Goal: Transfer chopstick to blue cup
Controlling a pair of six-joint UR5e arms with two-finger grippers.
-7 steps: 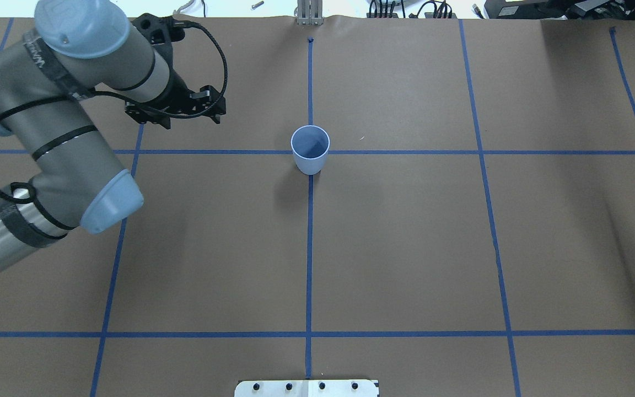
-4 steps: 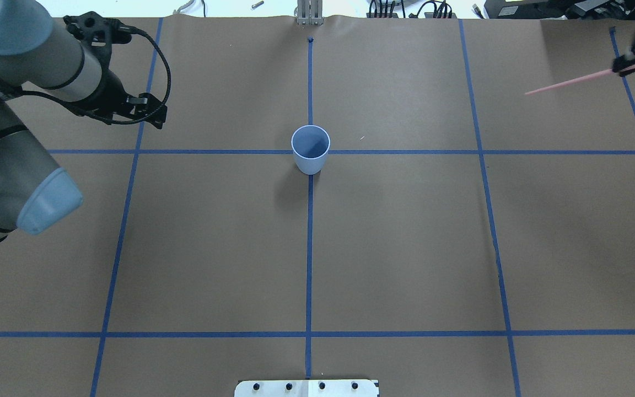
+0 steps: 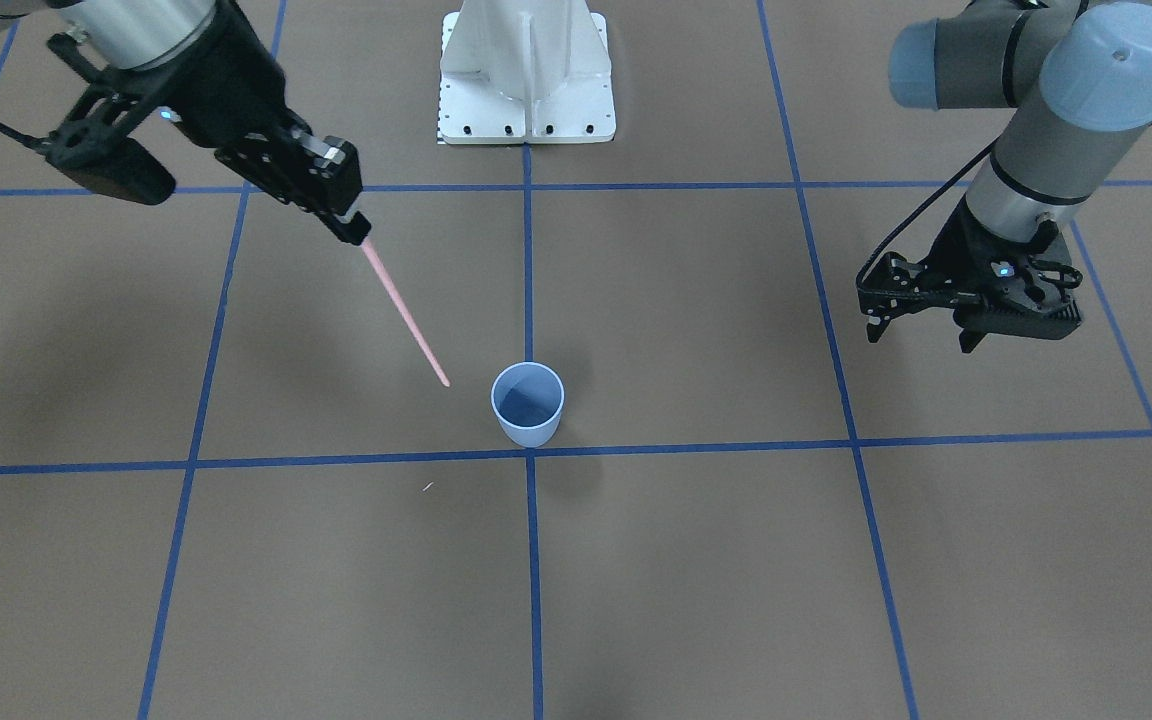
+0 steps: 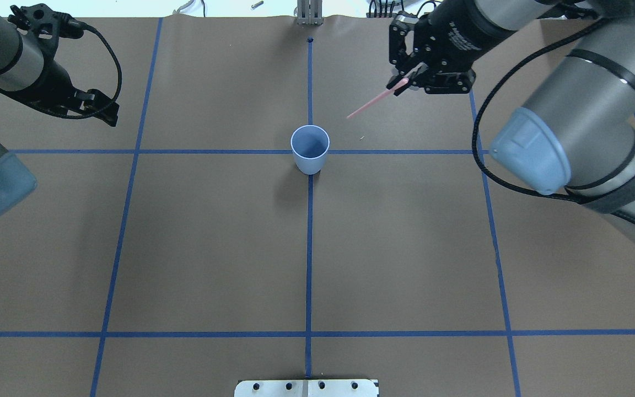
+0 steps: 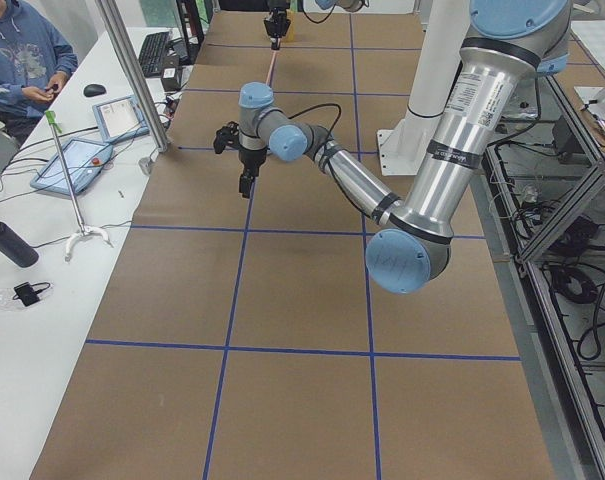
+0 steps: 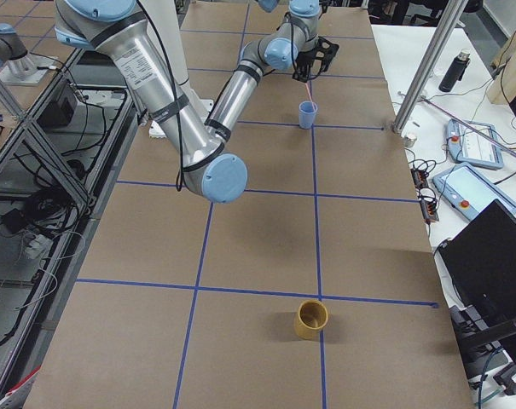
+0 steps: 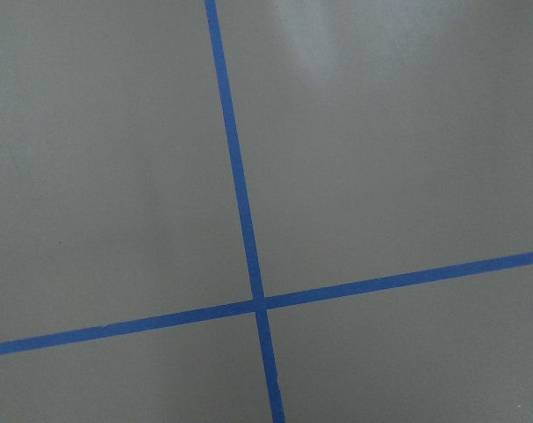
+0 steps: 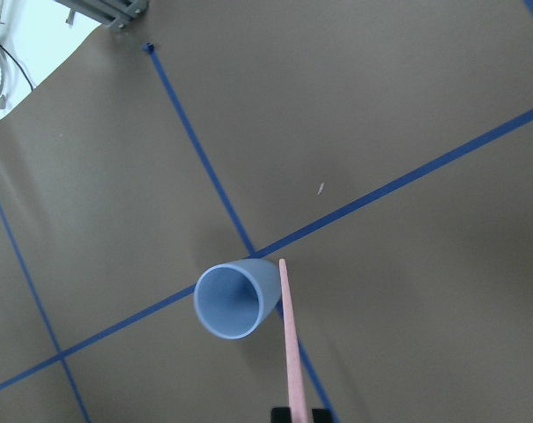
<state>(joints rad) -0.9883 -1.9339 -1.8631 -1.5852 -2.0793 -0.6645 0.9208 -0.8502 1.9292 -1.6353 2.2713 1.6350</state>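
Next, my right gripper releases the chopstick with its tip down inside the blue cup at the tape crossing point(image 3: 530, 413) point(image 8: 233, 289).
The blue cup point(image 4: 310, 149) stands upright and empty at the crossing of the tape lines; it also shows in the front view point(image 3: 527, 403) and the right wrist view point(image 8: 235, 298). My right gripper point(image 4: 405, 82) is shut on the thick end of the salmon-pink chopstick point(image 4: 375, 101) and holds it in the air. The chopstick point(image 3: 406, 315) slants down toward the cup, and its tip hangs just beside the rim on my right side. In the right wrist view the chopstick point(image 8: 288, 344) ends at the cup's edge. My left gripper point(image 3: 921, 335) is open and empty, far off on my left.
A yellow-brown cup point(image 6: 310, 319) stands far out on my right end of the table. The robot's white base plate point(image 3: 526, 70) lies at the near edge. A metal post point(image 4: 307, 14) stands at the far edge. Blue tape lines point(image 7: 248, 264) cross the brown paper.
My right arm has swung in from the far right with the chopstick, bringing its tip close to the cup. My left arm has drawn back further to the left.
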